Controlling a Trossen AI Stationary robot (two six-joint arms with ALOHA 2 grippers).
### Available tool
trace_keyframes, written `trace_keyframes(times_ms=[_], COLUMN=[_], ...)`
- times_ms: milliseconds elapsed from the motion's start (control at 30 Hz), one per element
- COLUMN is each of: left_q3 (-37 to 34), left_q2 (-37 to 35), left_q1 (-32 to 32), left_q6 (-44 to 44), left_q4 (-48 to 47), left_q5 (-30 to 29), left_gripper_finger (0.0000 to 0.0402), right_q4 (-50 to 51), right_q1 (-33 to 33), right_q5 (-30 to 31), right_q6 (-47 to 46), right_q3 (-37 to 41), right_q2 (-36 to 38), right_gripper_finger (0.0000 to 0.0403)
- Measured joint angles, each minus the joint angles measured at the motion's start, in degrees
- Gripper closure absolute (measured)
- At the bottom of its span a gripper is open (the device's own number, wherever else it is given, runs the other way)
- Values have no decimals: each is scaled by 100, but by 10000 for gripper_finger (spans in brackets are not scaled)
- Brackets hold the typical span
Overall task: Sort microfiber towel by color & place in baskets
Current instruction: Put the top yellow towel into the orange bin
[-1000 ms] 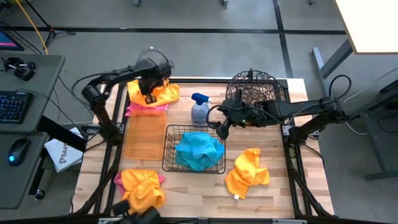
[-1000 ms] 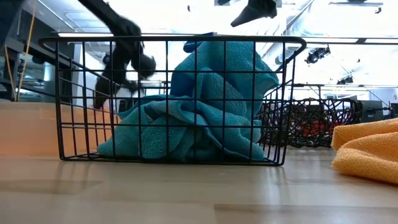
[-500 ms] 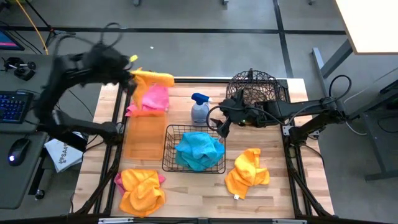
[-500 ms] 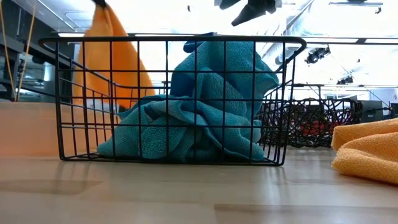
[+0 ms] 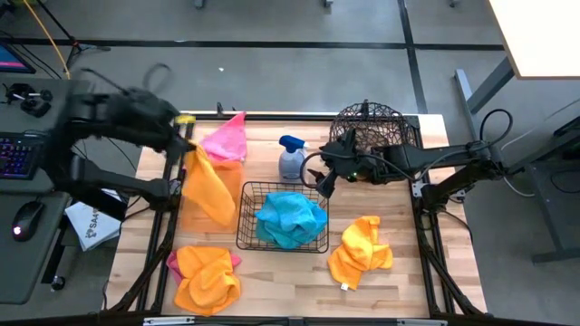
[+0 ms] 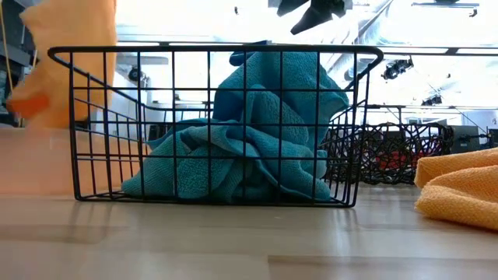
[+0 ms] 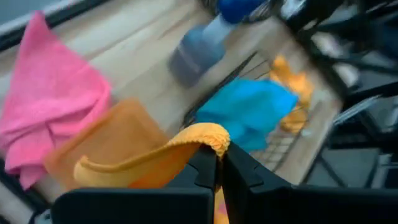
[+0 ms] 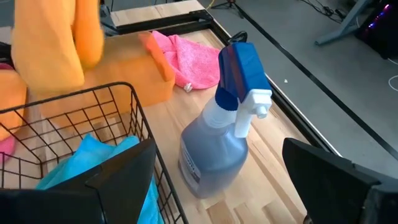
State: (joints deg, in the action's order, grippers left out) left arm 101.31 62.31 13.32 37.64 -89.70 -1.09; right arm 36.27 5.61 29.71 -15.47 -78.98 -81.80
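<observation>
I need to use my left gripper to lay the orange towel down in the middle of the orange bin (image 5: 216,198) (image 7: 140,169).
My left gripper (image 5: 186,145) is shut on an orange towel (image 5: 210,188) that hangs above the flat orange tray (image 5: 191,217); in the low view the orange towel (image 6: 68,62) shows high on the left. A pink towel (image 5: 225,142) lies on the table beyond the tray. The black wire basket (image 5: 283,215) holds a turquoise towel (image 5: 290,219). Another orange towel (image 5: 361,249) lies on the table to the right. A third orange towel (image 5: 207,277) lies on a pink one at the near left. My right gripper (image 5: 323,181) is open, next to the spray bottle (image 8: 217,149). My left gripper pinches a folded edge (image 7: 205,138) of the orange towel between its two shut fingers (image 7: 239,177). The cloth arches over the fingertips and drops away below them. It is lifted clear and hangs slack over the tray.
The grey spray bottle (image 5: 290,159) with a blue trigger stands between the pink towel and the round dark wire basket (image 5: 374,131) at the far right. Bare wood shows along the near edge, between the two towel heaps.
My left gripper has lifted the orange towel off the pink towel at the far left. It swung up and toward the table's left, then came toward the near edge over the tray. The towel, bunched on the pink one before, now hangs free. The pink towel stays uncovered.
</observation>
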Motion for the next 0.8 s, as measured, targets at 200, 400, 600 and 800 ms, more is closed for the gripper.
trace_keyframes(times_ms=[200,400,600,800], left_q3=[-1971,-3834,-5074,-5480], left_q2=[230,141,148,144], left_q1=[-219,-166,-242,-372], left_q6=[-83,-14,-669,-726], left_q4=[-19,32,2028,2825], left_q5=[-966,-1433,-412,-236], left_gripper_finger=[401,401,401,401], right_q4=[48,356,419,464], right_q1=[0,15,15,15], right_q5=[-6,-9,168,166], right_q6=[-106,-232,-293,-266], right_q3=[0,0,0,0], right_q2=[0,2,0,2], right_gripper_finger=[55,55,55,55])
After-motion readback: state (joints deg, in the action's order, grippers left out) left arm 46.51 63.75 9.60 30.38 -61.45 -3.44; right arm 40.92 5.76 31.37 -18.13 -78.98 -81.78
